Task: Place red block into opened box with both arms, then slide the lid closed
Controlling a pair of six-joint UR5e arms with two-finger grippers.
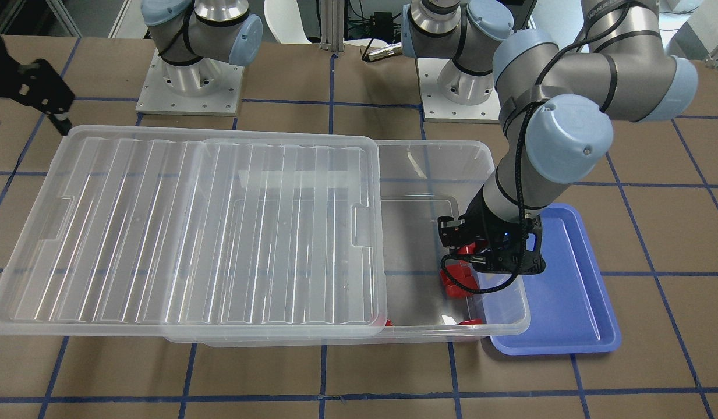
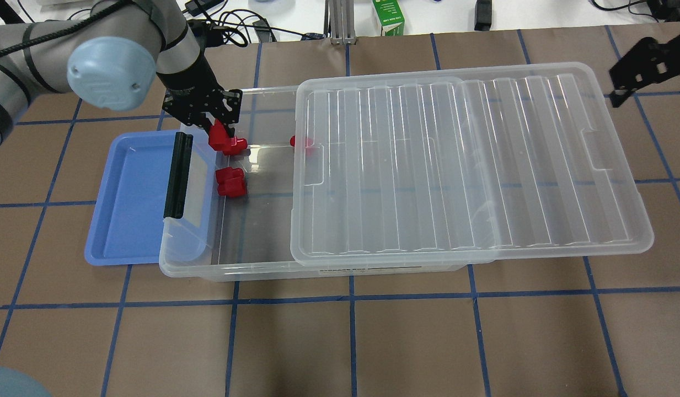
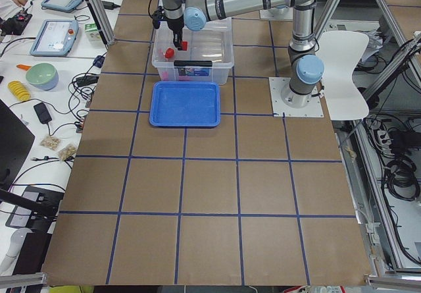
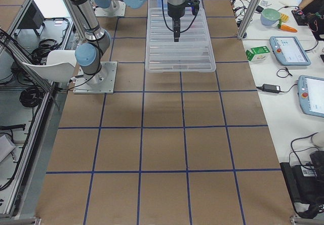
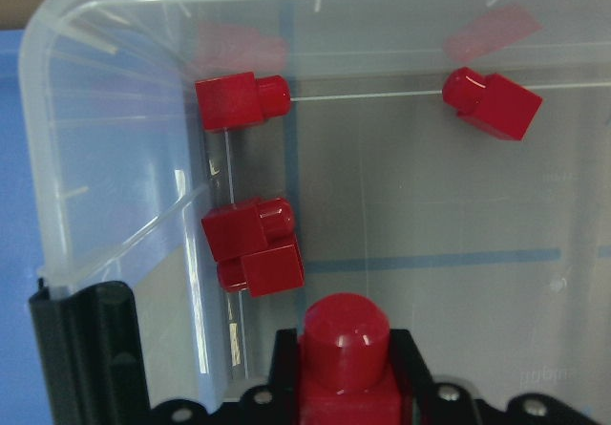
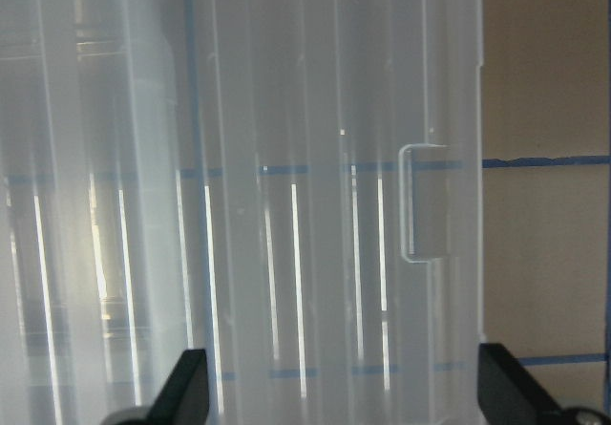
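The robot's left gripper will release the red block on the clear box's bottom beside the touching red blocks [image 1: 427, 269] [image 5: 358, 285].
My left gripper [image 2: 217, 125] is shut on a red block [image 5: 346, 350] and hangs over the uncovered end of the clear box [image 2: 251, 274], near the corner by its black clip handle [image 2: 178, 175]. More red blocks [image 5: 252, 249] lie on the box floor below, one [image 5: 492, 101] farther in. The ribbed clear lid [image 2: 455, 165] lies slid aside; it covers most of the box and overhangs its far end. My right gripper [image 6: 348, 396] is open above the lid's notched short end, with nothing between its fingers [image 6: 186, 389].
A blue tray [image 2: 127, 204] lies against the handle end of the box, partly under its rim. Both arm bases [image 1: 190, 81] stand at the robot's side of the table. Brown table with blue tape lines surrounds the box.
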